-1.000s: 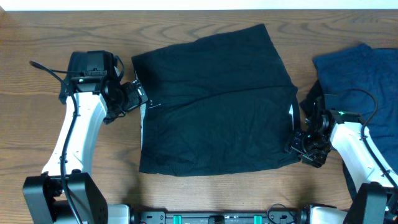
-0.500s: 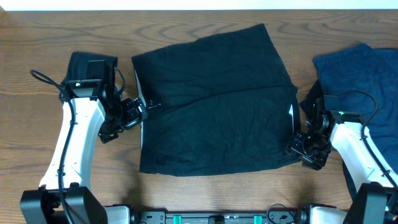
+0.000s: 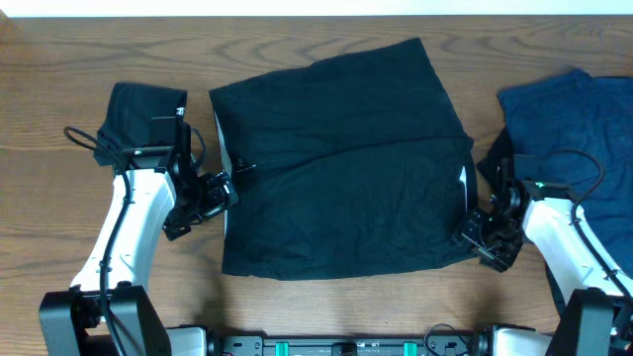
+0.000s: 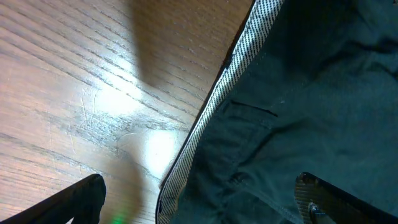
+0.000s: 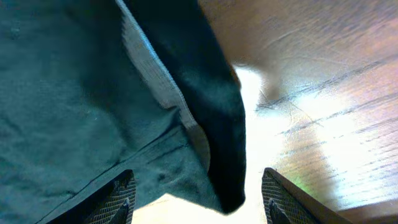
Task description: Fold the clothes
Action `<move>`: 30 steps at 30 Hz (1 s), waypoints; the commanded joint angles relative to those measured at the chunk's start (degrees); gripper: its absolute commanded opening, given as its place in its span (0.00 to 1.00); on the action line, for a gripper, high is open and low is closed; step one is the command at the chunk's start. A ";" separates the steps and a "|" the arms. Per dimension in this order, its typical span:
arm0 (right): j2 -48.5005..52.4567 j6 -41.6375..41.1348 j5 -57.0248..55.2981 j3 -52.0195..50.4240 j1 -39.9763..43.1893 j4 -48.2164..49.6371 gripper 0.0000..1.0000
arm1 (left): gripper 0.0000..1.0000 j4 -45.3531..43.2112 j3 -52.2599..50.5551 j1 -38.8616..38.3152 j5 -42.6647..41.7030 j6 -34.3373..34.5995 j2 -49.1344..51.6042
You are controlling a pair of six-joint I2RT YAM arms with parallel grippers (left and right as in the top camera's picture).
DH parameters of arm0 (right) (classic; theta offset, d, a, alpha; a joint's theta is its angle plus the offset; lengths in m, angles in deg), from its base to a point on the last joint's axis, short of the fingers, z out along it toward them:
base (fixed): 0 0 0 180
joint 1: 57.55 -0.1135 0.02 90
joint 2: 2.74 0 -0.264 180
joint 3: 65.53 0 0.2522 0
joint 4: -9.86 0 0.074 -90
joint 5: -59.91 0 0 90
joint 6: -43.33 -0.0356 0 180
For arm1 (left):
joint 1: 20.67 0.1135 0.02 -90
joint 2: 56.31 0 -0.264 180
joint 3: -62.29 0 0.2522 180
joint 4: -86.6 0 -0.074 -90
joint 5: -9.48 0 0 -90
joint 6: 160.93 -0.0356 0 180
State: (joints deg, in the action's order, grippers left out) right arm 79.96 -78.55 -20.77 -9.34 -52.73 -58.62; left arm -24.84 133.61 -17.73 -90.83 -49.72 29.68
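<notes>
I will next close my left gripper on the black garment's near corner [image 3: 230, 270], at the near end of the white dotted lining.
A black garment [image 3: 341, 168] lies spread flat in the middle of the table. Its left edge shows a white dotted lining [image 4: 211, 118]. My left gripper [image 3: 210, 194] is open at that left edge; its fingers [image 4: 199, 199] straddle the lining, one over wood, one over cloth. My right gripper [image 3: 475, 229] is open at the garment's lower right corner [image 5: 214, 155], fingers on either side of the corner [image 5: 196, 199]. A dark navy garment [image 3: 574, 124] lies at the right. A small folded black garment [image 3: 143, 104] lies at the far left.
The table is brown wood [image 3: 59, 218]. A black cable loops off each arm [image 3: 84, 138]. The right arm's body [image 3: 569, 237] lies over the navy garment's lower part.
My left gripper has moved toward the front along the black garment's left edge, uncovering the small folded black garment. The right gripper has barely moved.
</notes>
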 commanded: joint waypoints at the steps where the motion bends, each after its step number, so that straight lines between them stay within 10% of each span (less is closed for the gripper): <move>1: -0.17 -1.97 -1.01 -2.21 0.42 1.46 0.63 | 0.98 -0.11 -0.13 -0.02 0.48 0.59 -0.31; 9: -0.17 -1.97 -2.93 -4.22 0.42 5.75 0.48 | 0.98 -1.18 -0.13 -0.04 -2.32 0.55 -0.33; 17: -0.17 -1.97 -2.58 -4.33 0.42 6.14 0.13 | 0.98 0.17 -0.13 -3.69 -6.14 -0.22 -0.33; 30: -0.17 -1.95 -1.36 -4.33 0.42 7.69 0.08 | 0.98 5.05 -4.55 -7.23 -1.64 15.04 -3.76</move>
State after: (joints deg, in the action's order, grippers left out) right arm 79.98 -80.36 -22.43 -13.27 -52.73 -51.23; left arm -19.66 130.85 -24.92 -94.44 -41.26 28.74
